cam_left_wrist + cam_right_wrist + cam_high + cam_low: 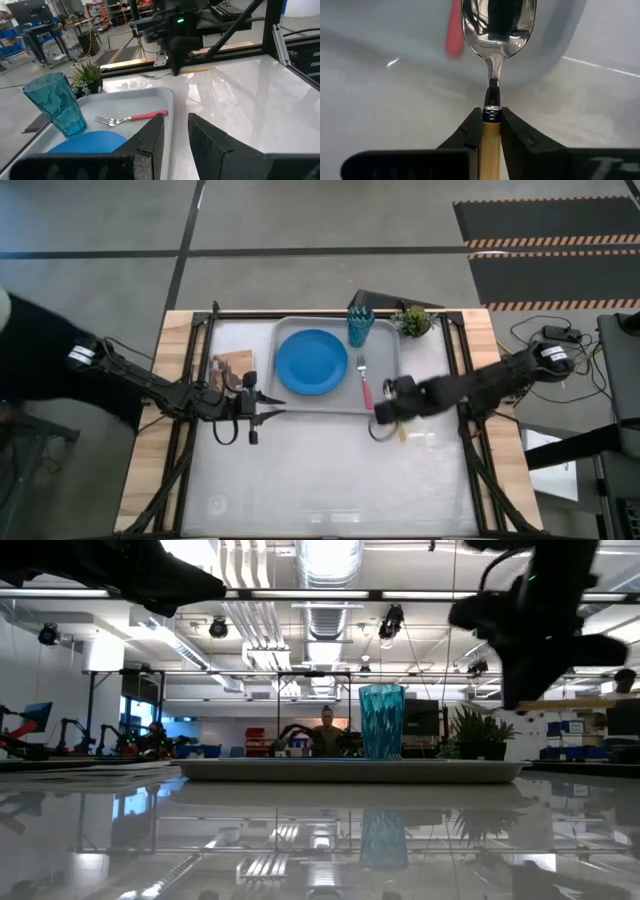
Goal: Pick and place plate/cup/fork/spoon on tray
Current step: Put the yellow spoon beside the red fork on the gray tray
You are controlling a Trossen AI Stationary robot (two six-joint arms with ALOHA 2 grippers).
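The pink-handled fork angles away from the blue plate, so the robot's right gripper needs to set the spoon down beside it, then straighten the fork by its handle [366, 393].
The grey tray [388, 350] holds the blue plate [311, 361], the teal cup [359, 327] at its far edge, and the pink-handled fork [364, 385] right of the plate. My right gripper [386, 413] is at the tray's near right corner, raised above the table in the low view [530, 640]. It is shut on the spoon, whose metal bowl [498, 22] is over the tray's near rim beside the fork's handle end. My left gripper [268, 412] is open and empty at the tray's near left corner [175, 132]. My right gripper pinches the spoon's orange-tan handle [490, 137] between its two fingers, right behind the metal neck. The fingers come from above and lie across the handle. The handle's free end [401, 430] sticks out toward the near edge. The spoon looks lifted clear.
A small green plant [413, 320] stands off the tray's far right corner. A picture card [235, 365] lies left of the tray. A black frame [455, 350] edges the table. A person [326, 732] sits in the room far behind.
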